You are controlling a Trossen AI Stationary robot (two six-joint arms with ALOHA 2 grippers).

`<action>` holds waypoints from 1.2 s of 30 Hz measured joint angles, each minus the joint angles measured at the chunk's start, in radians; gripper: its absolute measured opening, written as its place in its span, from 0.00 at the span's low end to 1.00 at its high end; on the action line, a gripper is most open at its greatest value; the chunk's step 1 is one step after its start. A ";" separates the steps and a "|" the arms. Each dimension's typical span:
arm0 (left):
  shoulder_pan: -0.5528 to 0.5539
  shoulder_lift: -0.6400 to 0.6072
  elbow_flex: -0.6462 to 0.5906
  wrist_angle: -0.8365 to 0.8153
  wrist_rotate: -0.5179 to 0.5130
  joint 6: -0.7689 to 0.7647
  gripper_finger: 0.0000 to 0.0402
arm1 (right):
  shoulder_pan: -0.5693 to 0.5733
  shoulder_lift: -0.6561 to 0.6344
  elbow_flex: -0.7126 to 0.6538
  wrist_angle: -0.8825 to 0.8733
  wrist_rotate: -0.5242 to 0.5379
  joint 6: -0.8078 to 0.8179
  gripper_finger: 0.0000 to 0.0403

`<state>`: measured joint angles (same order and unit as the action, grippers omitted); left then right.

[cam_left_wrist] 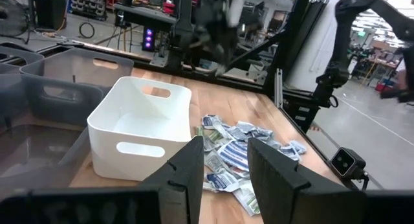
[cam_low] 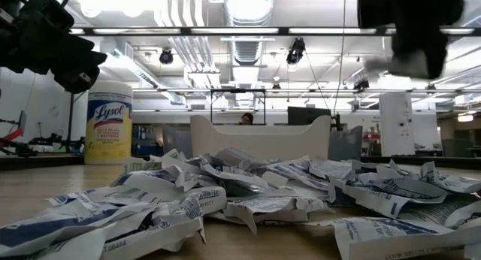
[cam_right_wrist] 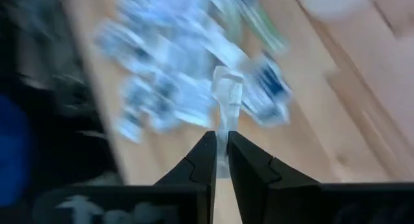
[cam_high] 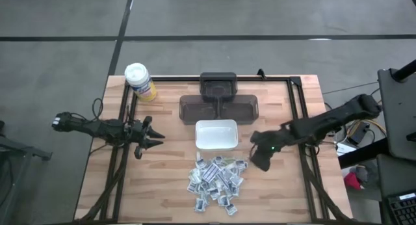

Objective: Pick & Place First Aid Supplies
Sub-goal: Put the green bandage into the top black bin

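Observation:
My right gripper will release the white packet in the farthest dark tray (cam_high: 224,83), behind the other two dark trays. The packet is now held above the pile.
The first aid supplies (cam_high: 218,179) lie in a loose pile of small white and bluish packets on the wooden table, just near of the white dish (cam_high: 216,135); the low view shows the pile (cam_low: 248,192) close up. My right gripper (cam_high: 261,158) hangs above the pile's right edge, shut on one white packet (cam_right_wrist: 228,88). It appears high at the right of the low view (cam_low: 409,42). My left gripper (cam_high: 148,138) waits open at the table's left, pointing toward the dish, nothing between its fingers (cam_left_wrist: 223,153). My right gripper pinches one end of a white packet (cam_right_wrist: 224,123) between its two fingers. The fingers slant downward from the table's right side. The rest of the packet sticks out past the fingertips, lifted clear of the pile below.
A yellow canister with a white lid (cam_high: 140,80) stands at the far left corner. Dark trays (cam_high: 219,103) sit beyond the white dish, and grey bins (cam_left_wrist: 58,75) show in the left wrist view. Black frame rails (cam_high: 302,121) run along the table's sides.

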<state>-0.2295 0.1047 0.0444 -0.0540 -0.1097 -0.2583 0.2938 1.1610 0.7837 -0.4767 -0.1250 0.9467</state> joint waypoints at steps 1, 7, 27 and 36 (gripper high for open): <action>0.000 0.000 0.000 0.000 0.000 0.003 0.29 | -0.004 -0.030 0.000 0.028 0.025 0.001 0.09; 0.000 0.000 0.000 0.000 0.000 0.007 0.29 | -0.037 -0.160 0.002 0.182 0.315 -0.049 0.09; 0.000 0.000 0.000 0.001 -0.016 0.017 0.29 | -0.654 0.041 0.254 0.161 0.323 -0.792 0.09; 0.000 0.000 0.000 0.001 -0.016 0.006 0.29 | -0.888 0.358 0.548 0.005 0.097 -1.080 0.09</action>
<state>-0.2295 0.1051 0.0444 -0.0532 -0.1257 -0.2524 -0.5938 1.5190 1.3321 -0.4715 -0.0282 -0.1338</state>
